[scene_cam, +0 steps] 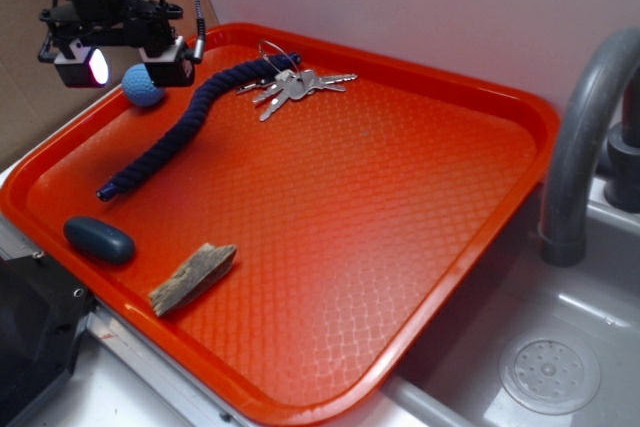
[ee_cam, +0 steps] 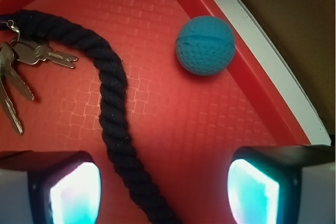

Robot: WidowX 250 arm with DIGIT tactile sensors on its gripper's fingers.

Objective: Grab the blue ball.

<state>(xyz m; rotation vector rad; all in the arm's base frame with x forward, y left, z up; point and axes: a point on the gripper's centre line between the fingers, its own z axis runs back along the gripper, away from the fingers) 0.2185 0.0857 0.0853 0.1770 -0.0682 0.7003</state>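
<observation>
The blue ball is beside the orange tray's rim, and my gripper should go down to it next and close on the ball's dimpled sides (scene_cam: 143,89) (ee_cam: 205,55).
The blue ball (scene_cam: 143,85) (ee_cam: 205,44), small, light blue and dimpled, rests on the orange tray (scene_cam: 400,207) close to its far left rim. My gripper (scene_cam: 125,65) (ee_cam: 164,190) hangs above the tray with its jaws wide apart and nothing between them. In the exterior view the ball shows between the two fingers, lower down. From the wrist camera the ball lies ahead of the fingertips and toward the right one, apart from both. The glowing pads (ee_cam: 76,195) frame bare tray and a stretch of rope.
A navy twisted rope (scene_cam: 190,127) (ee_cam: 113,108) runs across the tray and under the gripper. A bunch of keys (scene_cam: 290,85) (ee_cam: 18,72) lies beyond it. A dark blue-grey pebble (scene_cam: 99,240) and a wood piece (scene_cam: 193,278) sit near the front. A sink and faucet (scene_cam: 590,147) stand right.
</observation>
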